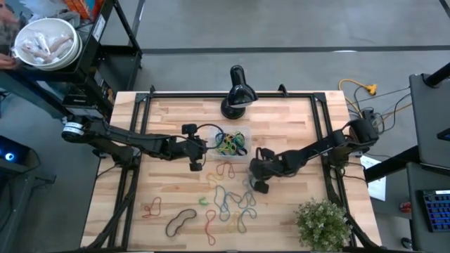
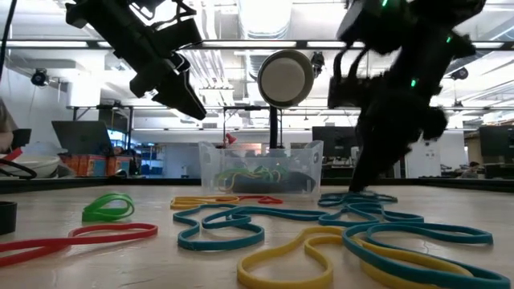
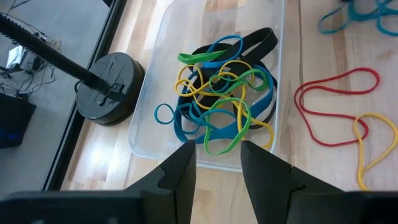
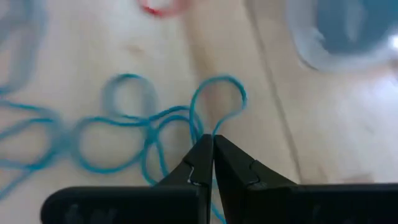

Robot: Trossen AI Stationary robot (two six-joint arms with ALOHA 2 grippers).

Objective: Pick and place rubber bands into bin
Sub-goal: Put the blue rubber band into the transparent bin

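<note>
The blue rubber band will drop from my right gripper onto the top of the tangle of bands in the clear bin (image 1: 230, 143).
The clear bin (image 1: 241, 156) stands mid-table with a tangle of blue, yellow, green and black rubber bands (image 3: 221, 99) lying in it. My left gripper (image 3: 217, 165) hangs open and empty just above the bin's wall (image 3: 146, 124); in the low view the left gripper (image 2: 189, 100) is high, left of the bin (image 2: 261, 168). My right gripper (image 4: 212, 144) is shut, down at the table among loose blue rubber bands (image 1: 235, 200), on the near-right side of the bin. In the low view the right gripper (image 2: 356, 186) points down into the blue bands (image 2: 353, 201). My right gripper pinches a thin blue rubber band between its two fingertips, at the foot of one of its loops (image 4: 214, 132). The fingers come from above, slanting down. The rest of the band (image 4: 134, 134) lies slack on the table, tangled with other blue loops.
Loose bands lie on the table's near half: red (image 1: 151, 207), black (image 1: 181, 221), a green one (image 2: 108, 207), yellow (image 2: 305, 253). A black lamp base (image 1: 235, 105) stands beyond the bin, a potted plant (image 1: 323, 221) at the near right corner, a white bowl (image 1: 46, 42) off-table far left.
</note>
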